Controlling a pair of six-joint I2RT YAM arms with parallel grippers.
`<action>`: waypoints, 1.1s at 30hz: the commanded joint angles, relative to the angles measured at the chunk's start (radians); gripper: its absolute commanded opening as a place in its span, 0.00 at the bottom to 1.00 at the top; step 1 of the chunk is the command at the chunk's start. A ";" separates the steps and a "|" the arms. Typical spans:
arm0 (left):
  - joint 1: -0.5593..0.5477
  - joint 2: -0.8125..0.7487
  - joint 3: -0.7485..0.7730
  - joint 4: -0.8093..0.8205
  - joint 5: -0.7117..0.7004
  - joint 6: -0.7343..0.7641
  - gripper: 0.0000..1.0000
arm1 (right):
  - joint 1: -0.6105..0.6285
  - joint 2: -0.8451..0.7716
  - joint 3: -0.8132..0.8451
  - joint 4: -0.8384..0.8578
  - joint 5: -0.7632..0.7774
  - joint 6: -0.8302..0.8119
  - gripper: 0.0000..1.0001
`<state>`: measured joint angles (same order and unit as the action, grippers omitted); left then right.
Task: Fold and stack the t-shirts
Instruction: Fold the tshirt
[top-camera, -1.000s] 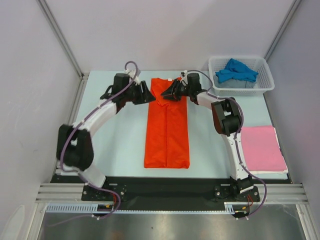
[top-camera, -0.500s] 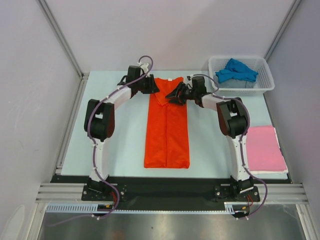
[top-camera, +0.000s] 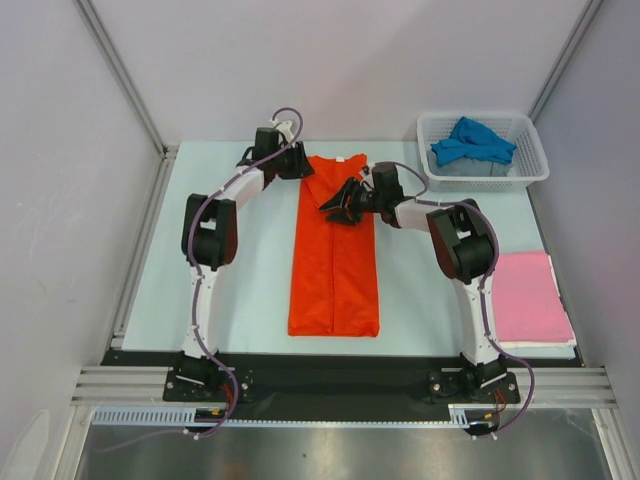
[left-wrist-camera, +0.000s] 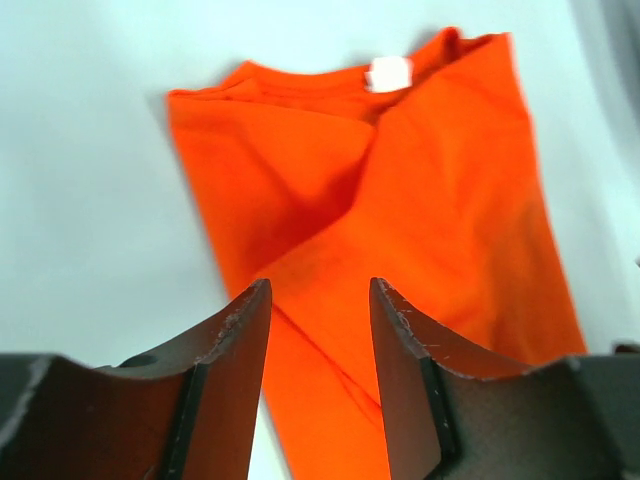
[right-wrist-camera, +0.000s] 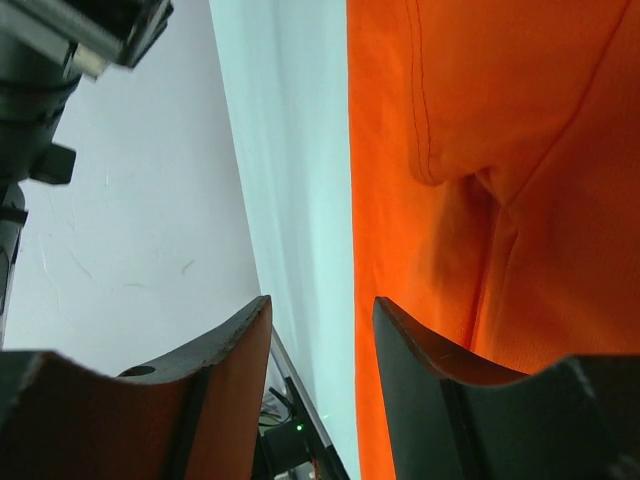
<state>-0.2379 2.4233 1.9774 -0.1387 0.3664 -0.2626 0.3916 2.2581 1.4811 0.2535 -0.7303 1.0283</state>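
Observation:
The orange-red t-shirt puckers beside its folded-in sleeve, away from the right gripper's open fingers, so that gripper should move over and pinch the sleeve's corner (right-wrist-camera: 432, 172) before folding further.
The orange-red t-shirt (top-camera: 334, 260) lies on the table, folded into a long narrow strip with its collar at the far end. It fills part of the left wrist view (left-wrist-camera: 400, 190) and the right wrist view (right-wrist-camera: 500, 200). My left gripper (top-camera: 306, 168) is open and empty at the shirt's far left corner. My right gripper (top-camera: 335, 204) is open and empty over the shirt's upper part. A folded pink t-shirt (top-camera: 525, 298) lies at the right edge. A crumpled blue t-shirt (top-camera: 470, 141) sits in the basket.
A white mesh basket (top-camera: 533, 168) stands at the far right corner. Light walls enclose the table on three sides. A black strip runs along the near edge by the arm bases.
The left arm has stretched out to the shirt's far left corner. The right gripper has moved a little nearer and leftward over the shirt. The shirt's collar end now lies flatter.

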 joint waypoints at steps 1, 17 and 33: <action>0.011 0.022 0.069 0.004 -0.050 -0.020 0.49 | 0.001 -0.078 -0.031 0.061 0.000 0.024 0.51; 0.022 0.114 0.163 -0.032 0.045 -0.107 0.43 | 0.013 -0.063 -0.096 0.145 0.101 0.187 0.50; 0.026 0.095 0.149 -0.067 0.042 -0.093 0.50 | 0.033 -0.025 -0.041 0.041 0.183 0.211 0.48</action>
<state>-0.2211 2.5362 2.0991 -0.2012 0.3969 -0.3656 0.4179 2.2257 1.3884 0.3061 -0.5713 1.2381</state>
